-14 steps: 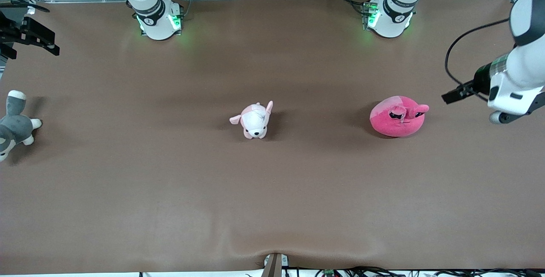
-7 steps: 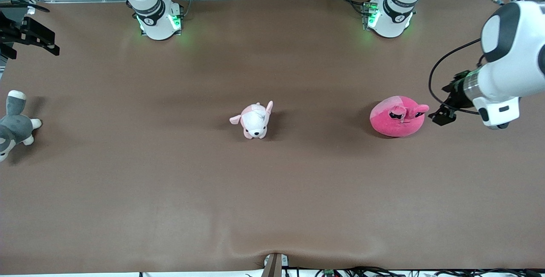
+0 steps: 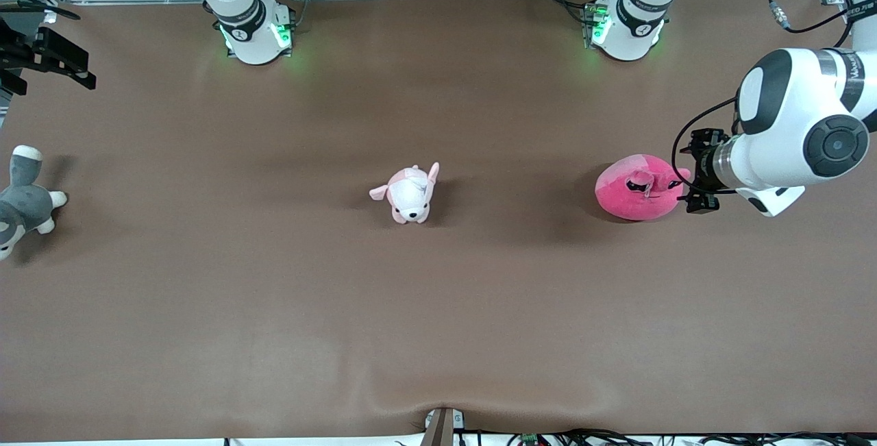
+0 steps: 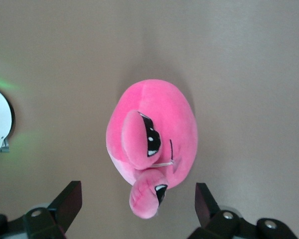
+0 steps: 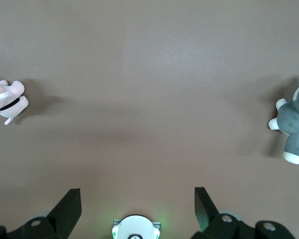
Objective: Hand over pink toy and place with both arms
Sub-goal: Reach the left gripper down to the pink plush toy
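The robot's left gripper will close on the pink toy's ear flap [image 3: 680,177] [image 4: 146,186], because it sticks out from the round body between the open fingers.
The pink toy [image 3: 640,189] is a round hot-pink plush lying on the brown table toward the left arm's end. In the left wrist view the pink toy [image 4: 159,129] fills the middle, with its half-lidded eyes showing. My left gripper [image 3: 693,172] hangs open just beside the toy's ear flap. The left gripper [image 4: 138,185] has one flap lying between its spread fingers, which do not touch the plush. My right gripper [image 5: 137,193] is open and empty, high over the table near its own base, and waits.
A pale pink-and-white puppy plush [image 3: 410,196] sits mid-table. A grey-and-white plush [image 3: 20,203] lies at the right arm's end. My black right gripper juts in at that end. The two arm bases [image 3: 255,31] [image 3: 625,25] stand along the table's edge.
The left arm has swung in from the table's end toward the pink toy, bringing its open gripper right up to the ear flap. The toys and the right arm have not moved.
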Motion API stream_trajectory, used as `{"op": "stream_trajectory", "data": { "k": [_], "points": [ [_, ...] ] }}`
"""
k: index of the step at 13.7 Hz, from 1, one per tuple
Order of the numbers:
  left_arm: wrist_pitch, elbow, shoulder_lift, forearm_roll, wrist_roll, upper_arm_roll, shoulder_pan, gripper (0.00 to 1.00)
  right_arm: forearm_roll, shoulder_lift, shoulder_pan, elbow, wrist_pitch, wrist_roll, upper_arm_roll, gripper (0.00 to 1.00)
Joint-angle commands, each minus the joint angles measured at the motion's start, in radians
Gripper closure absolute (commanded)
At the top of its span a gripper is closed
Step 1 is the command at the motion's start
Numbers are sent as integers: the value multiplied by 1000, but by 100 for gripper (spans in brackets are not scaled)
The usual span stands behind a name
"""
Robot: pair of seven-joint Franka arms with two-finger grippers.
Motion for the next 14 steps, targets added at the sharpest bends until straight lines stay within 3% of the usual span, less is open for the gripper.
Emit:
{"op": "stream_trajectory", "data": {
  "k": [1, 14],
  "points": [
    [10, -85, -39, -34, -24, -5, 28, 0, 18, -9, -14, -6, -4, 2, 7, 0],
    [145, -150, 3, -82, -12, -5, 80, 0, 18, -9, -14, -6, -4, 2, 7, 0]
  ]
}}
